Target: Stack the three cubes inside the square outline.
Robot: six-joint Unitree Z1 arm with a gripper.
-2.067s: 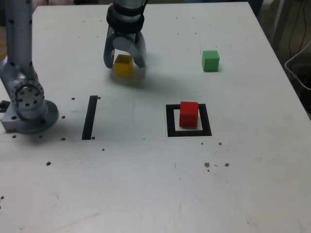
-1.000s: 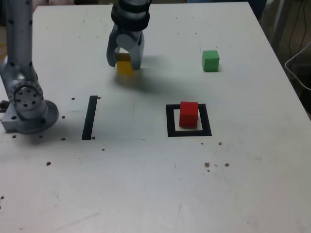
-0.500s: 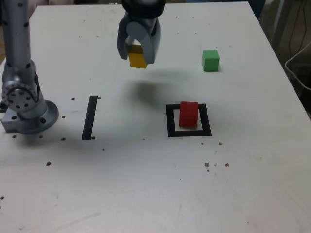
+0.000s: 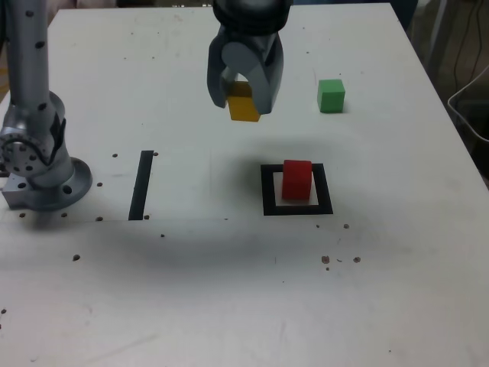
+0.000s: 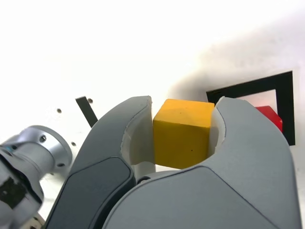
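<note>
Next, I lower the yellow cube and let go of it with my gripper on top of the red cube (image 4: pixel 304 165) (image 5: pixel 271 116) inside the square outline. The yellow cube is still in the air above the table.
My gripper (image 4: pixel 244 105) is shut on the yellow cube (image 4: pixel 244 103) and holds it in the air above the table, up and to the exterior view's left of the square outline (image 4: pixel 297 208). The wrist view shows the yellow cube (image 5: pixel 181 132) clamped between both fingers (image 5: pixel 131 133). The red cube (image 4: pixel 297 180) stands inside the outline, and a corner of the red cube (image 5: pixel 270 116) peeks out behind a finger. The green cube (image 4: pixel 331 95) sits alone on the table at the far right of the exterior view.
A straight black strip (image 4: pixel 141 184) lies on the white table to the exterior view's left of the outline. The arm's grey base (image 4: pixel 42 164) stands at the left edge. Small dark specks dot the table surface.
The gripper lifted the yellow cube off the table and carried it toward the exterior view's right, nearer the outline. The red and green cubes stayed put.
</note>
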